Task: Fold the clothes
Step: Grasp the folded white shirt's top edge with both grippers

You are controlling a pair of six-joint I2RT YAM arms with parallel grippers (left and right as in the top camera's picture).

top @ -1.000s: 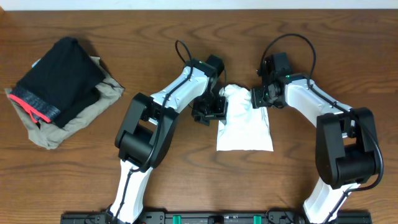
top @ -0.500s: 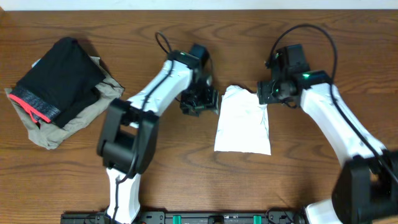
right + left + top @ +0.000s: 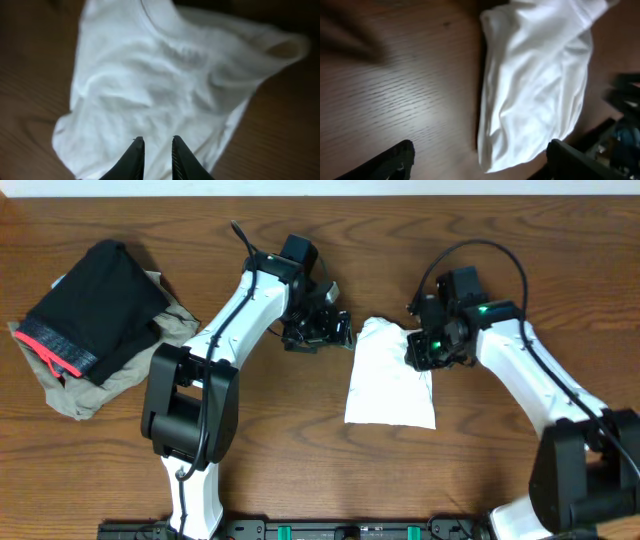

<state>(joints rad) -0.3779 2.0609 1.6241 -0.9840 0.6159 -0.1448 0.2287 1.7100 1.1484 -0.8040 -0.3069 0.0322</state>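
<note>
The robot's left gripper needs to close on the middle of the white T-shirt's long side (image 3: 357, 370), the one facing the folded black garment.
The white T-shirt (image 3: 390, 380) lies folded into a narrow rectangle on the table, its top end rumpled. Its chest graphic is hidden. My left gripper (image 3: 338, 332) is open wide and empty, just off the shirt's upper left corner. In the left wrist view its jaws (image 3: 480, 150) frame the shirt's edge (image 3: 535, 85) without touching it. My right gripper (image 3: 420, 350) hovers over the shirt's upper right part. In the right wrist view its jaws (image 3: 156, 145) are a narrow gap apart with nothing between them, above the wrinkled cloth and collar (image 3: 165, 75).
A folded black garment with a red-pink band (image 3: 95, 310) lies on a tan garment (image 3: 160, 345) at the far left. Bare wooden table (image 3: 300, 460) surrounds the shirt. A black rail (image 3: 340, 530) runs along the front edge.
Both grippers were at the shirt's rumpled top a second ago and have let go. The left arm drew back to the left. The right gripper lifted away and now hovers over the shirt's upper right.
</note>
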